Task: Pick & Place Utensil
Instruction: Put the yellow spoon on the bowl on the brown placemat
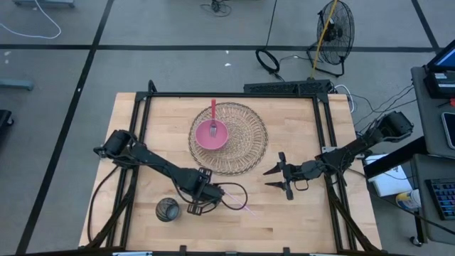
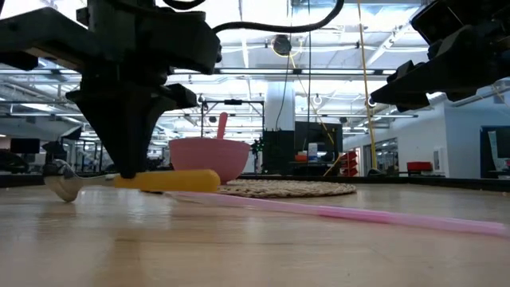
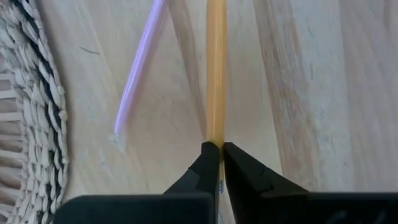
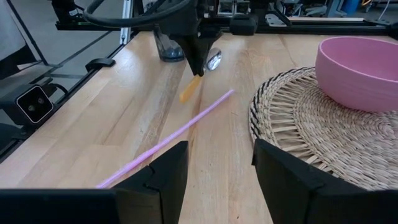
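Observation:
My left gripper should lay the spoon flat and take the handle lower point(image 2: 143, 181), across its width, as the yellow handle now stands on edge in its fingers.
A spoon with a yellow handle point(image 2: 169, 181) and a metal bowl point(image 2: 64, 188) lies low over the near-left part of the table. My left gripper point(image 1: 201, 193) stands over it, shut on the handle. A thin pink straw point(image 2: 358, 212) lies flat on the wood beside it. A pink bowl point(image 1: 212, 134) with a red utensil point(image 1: 213, 110) in it sits on a round woven mat point(image 1: 245, 139). My right gripper point(image 1: 281, 178) hangs open right of the mat, touching nothing. My left gripper pinches the spoon's yellow handle point(image 3: 216, 127) between its two fingers point(image 3: 208, 165), coming from above and pointing down. In the low view point(image 2: 131, 171) the spoon stays about level at the table top. I cannot tell whether it is lifted clear.
A dark cup point(image 1: 167, 210) stands near the table's near edge, left of my left gripper. The woven mat's rim point(image 3: 31, 93) is close beside the held spoon. Bare wood shows between the two grippers point(image 4: 217, 124) and along the near edge.

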Robot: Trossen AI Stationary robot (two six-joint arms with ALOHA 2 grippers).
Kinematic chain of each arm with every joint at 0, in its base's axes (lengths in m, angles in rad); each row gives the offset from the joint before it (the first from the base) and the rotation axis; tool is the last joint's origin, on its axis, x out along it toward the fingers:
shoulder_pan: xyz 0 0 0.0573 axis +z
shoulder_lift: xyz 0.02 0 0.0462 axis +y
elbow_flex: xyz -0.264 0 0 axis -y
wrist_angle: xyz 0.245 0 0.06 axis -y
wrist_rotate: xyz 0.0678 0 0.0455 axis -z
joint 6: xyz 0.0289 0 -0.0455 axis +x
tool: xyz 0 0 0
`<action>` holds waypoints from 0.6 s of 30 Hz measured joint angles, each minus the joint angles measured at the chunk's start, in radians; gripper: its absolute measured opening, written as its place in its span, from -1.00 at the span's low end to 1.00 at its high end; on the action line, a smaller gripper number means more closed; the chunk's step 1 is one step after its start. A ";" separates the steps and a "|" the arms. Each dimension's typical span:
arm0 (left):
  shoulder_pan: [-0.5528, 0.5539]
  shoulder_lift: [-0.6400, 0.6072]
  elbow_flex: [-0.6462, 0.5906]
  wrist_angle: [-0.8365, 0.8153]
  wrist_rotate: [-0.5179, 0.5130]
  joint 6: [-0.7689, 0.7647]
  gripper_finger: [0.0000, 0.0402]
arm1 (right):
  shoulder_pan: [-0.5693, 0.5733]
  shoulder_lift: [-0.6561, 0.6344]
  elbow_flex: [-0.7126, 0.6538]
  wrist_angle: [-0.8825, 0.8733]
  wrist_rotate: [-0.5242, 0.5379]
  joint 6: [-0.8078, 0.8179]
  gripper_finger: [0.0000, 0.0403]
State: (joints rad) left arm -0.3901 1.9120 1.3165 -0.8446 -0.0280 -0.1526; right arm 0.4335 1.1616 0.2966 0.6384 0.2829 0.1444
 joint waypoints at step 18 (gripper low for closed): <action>0.000 -0.003 -0.073 0.140 0.072 0.009 -0.68 | 0.000 0.000 0.000 0.000 0.000 -0.003 -0.15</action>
State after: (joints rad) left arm -0.3904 1.9091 1.2438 -0.7043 0.0442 -0.1437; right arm 0.4335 1.1614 0.2966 0.6384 0.2825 0.1413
